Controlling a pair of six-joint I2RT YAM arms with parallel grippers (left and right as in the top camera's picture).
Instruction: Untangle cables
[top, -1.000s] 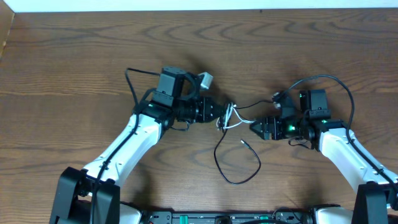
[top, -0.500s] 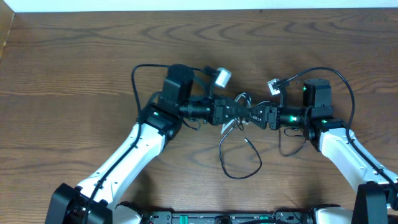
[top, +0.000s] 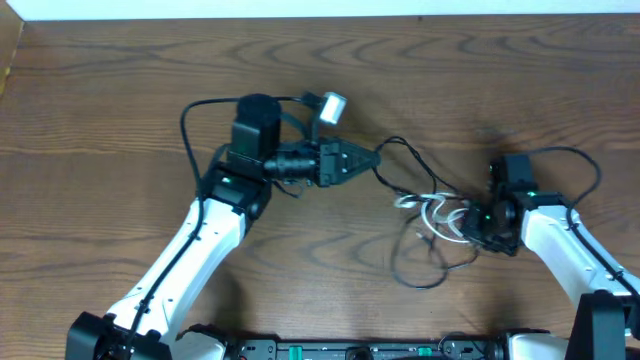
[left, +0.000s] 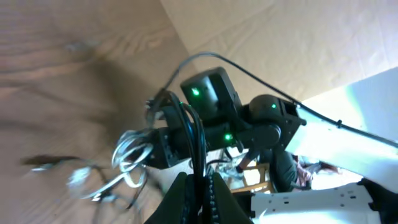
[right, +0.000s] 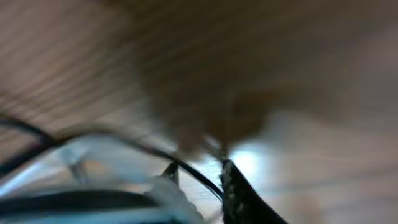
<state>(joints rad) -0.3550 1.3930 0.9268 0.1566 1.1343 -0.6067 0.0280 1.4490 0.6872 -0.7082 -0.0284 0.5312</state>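
The robot's left gripper should release the black cable lower down, above the bare table (top: 364, 168) farther away from the white loops. The black cable now runs down to the tangle.
The thin black cable (top: 408, 150) runs from my left gripper (top: 374, 158) up over a bend and down to the tangle in front of my right gripper (top: 462, 218). The white cable (top: 428, 207) lies there in small loops, and a slack black loop (top: 420, 272) trails on the table below it. In the left wrist view my left gripper (left: 200, 180) is shut on the black cable (left: 198, 140), with the white loops (left: 130, 155) beyond. The right wrist view is blurred. There my right gripper (right: 198, 171) is closed in around a black strand (right: 186, 168) beside a white one.
The wooden table (top: 120, 90) carries both arms. A thick black robot cord (top: 190, 125) arcs behind the left arm, and another (top: 580, 160) loops over the right wrist. A small silver camera head (top: 331, 106) sticks out above the left wrist.
The grippers met at the tangle in the middle, then drew apart. The right one closed and pulled the white loops right and toward the front; the left one rose, stretching the black cable.
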